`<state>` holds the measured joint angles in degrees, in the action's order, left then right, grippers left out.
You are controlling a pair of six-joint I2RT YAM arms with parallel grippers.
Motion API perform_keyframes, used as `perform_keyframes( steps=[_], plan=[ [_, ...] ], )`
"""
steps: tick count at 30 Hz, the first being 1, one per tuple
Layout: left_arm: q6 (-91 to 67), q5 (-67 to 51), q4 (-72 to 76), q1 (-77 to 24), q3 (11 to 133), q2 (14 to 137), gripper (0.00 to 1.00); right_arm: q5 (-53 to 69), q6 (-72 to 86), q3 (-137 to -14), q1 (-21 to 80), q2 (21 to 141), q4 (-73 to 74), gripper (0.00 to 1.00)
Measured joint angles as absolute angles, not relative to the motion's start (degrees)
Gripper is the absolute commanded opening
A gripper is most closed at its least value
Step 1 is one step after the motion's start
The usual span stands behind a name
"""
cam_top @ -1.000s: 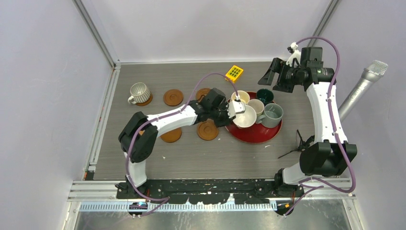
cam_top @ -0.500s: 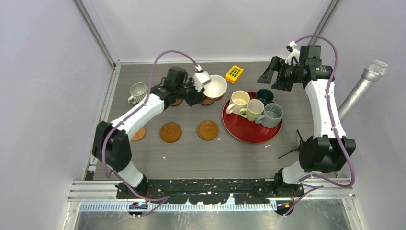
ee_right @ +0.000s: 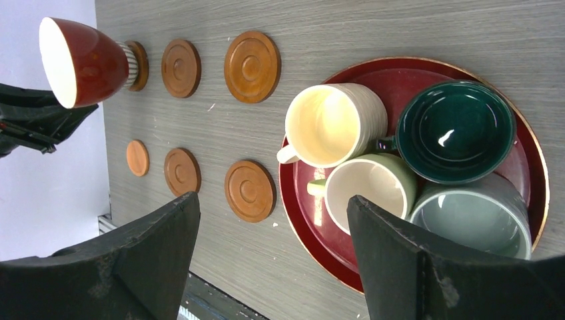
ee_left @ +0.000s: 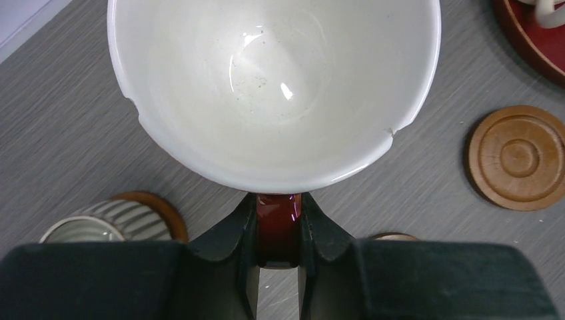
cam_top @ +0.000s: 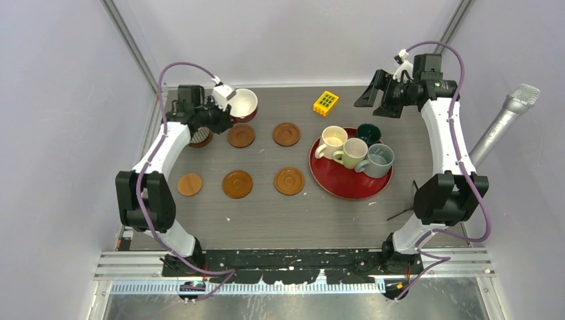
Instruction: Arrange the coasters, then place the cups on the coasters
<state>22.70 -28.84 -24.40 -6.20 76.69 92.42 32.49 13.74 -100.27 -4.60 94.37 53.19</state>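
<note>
My left gripper is going to set the brown cup, now upright in the air, down on the bare back-row coaster (cam_top: 241,136). It will let go of the cup there, next to the ribbed cup.
My left gripper (cam_top: 228,105) is shut on the handle of the brown cup (cam_top: 244,103), white inside, holding it upright in the air at the far left. In the left wrist view the cup (ee_left: 273,87) fills the top, and the fingers (ee_left: 278,230) pinch its handle. The grey-white ribbed cup (cam_top: 197,137) stands on a coaster just below it, partly hidden by the arm. Five bare coasters lie in two rows (cam_top: 241,135) (cam_top: 286,134) (cam_top: 190,184) (cam_top: 237,184) (cam_top: 289,181). Cream (cam_top: 333,140), pale green (cam_top: 353,152), grey (cam_top: 380,160) and teal (cam_top: 368,133) cups sit on the red tray (cam_top: 346,188). My right gripper (cam_top: 372,99) hangs open, high at the far right.
A yellow block with green buttons (cam_top: 326,102) lies at the back, between the coasters and the tray. A silver cylinder (cam_top: 506,120) leans in from the right wall. A small black object (cam_top: 413,200) lies at the table's right edge. Walls close in the table's sides.
My left arm has lifted the brown cup off the red tray and swung it left and back, to beside the ribbed cup. The right gripper has barely shifted.
</note>
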Motion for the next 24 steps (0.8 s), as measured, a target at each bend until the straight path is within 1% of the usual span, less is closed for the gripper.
perform_keyframes(
  steps=[12, 24],
  plan=[
    [28.88, -34.11, -23.88, 3.18, 76.69, 97.8, 0.0, 31.51, 12.78, -106.04, -0.73, 98.28, 55.46, 0.86],
    [38.76, -37.74, -24.1, 4.43, 76.69, 103.35, 0.0, 28.51, 12.12, -106.61, 0.32, 98.3, 56.03, 0.86]
  ],
)
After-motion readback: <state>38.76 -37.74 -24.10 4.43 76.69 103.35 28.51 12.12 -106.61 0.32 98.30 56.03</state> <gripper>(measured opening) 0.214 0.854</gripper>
